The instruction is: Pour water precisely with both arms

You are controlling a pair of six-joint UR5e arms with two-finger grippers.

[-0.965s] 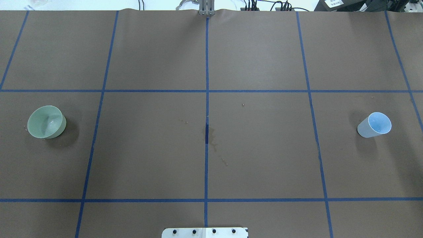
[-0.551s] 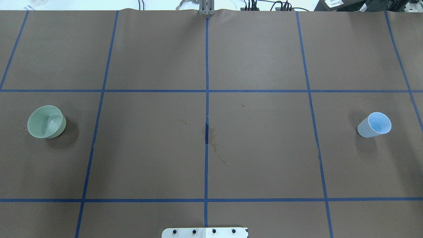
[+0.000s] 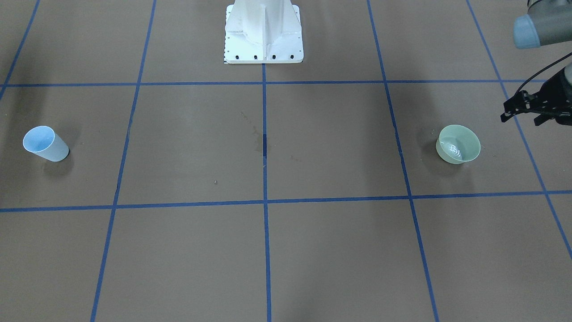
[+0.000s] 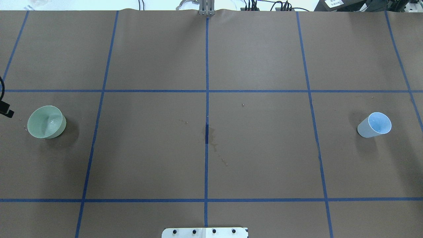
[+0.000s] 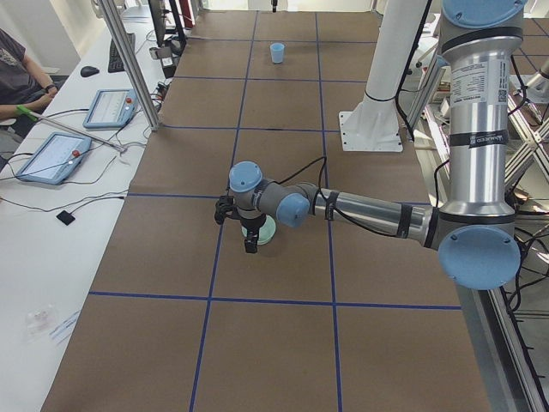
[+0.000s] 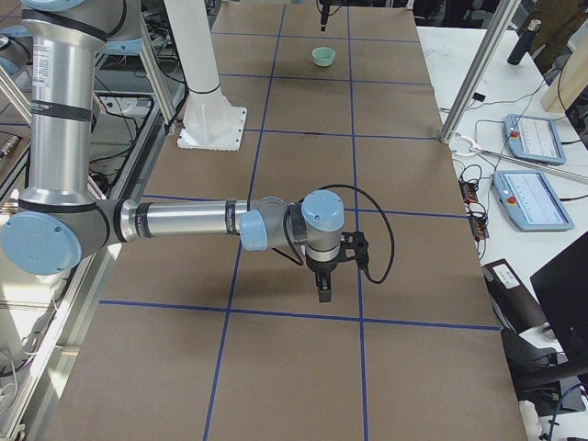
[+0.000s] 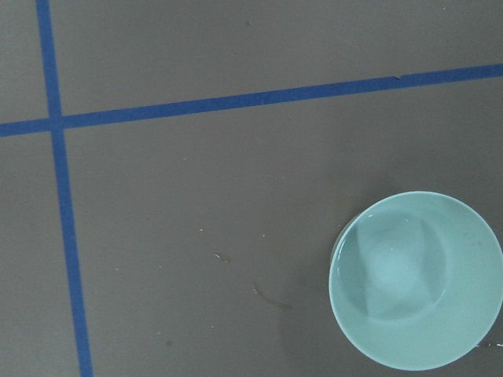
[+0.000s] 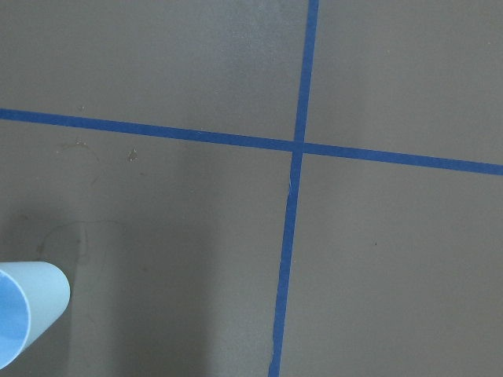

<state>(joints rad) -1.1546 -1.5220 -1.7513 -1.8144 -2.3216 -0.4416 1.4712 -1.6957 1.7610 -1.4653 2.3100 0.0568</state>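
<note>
Next, my left gripper needs to grab the pale green bowl by the bowl's rim (image 3: 478, 141) (image 7: 332, 279), on the side farthest from the light blue cup.
A pale green bowl (image 4: 46, 121) stands on the brown table at my left, with glints of water (image 3: 451, 150) in it. It fills the lower right of the left wrist view (image 7: 415, 280). A light blue cup (image 4: 375, 125) stands far to my right and shows at the lower left edge of the right wrist view (image 8: 27, 318). My left gripper (image 3: 521, 120) hovers open and empty just outside the bowl, above the table. My right gripper (image 6: 323, 285) shows in the exterior right view, open and well above the table. The cup is hidden there.
The white pedestal (image 3: 263, 31) stands at the table's near middle. Dried wet stains (image 4: 211, 135) mark the centre line. Blue tape lines (image 4: 102, 91) grid the table. A side bench with tablets (image 5: 51, 154) and a metal post (image 5: 129, 64) runs along the far edge.
A black part of the left gripper has come into the overhead view at its left edge, beside the bowl. The bowl and the cup have not moved.
</note>
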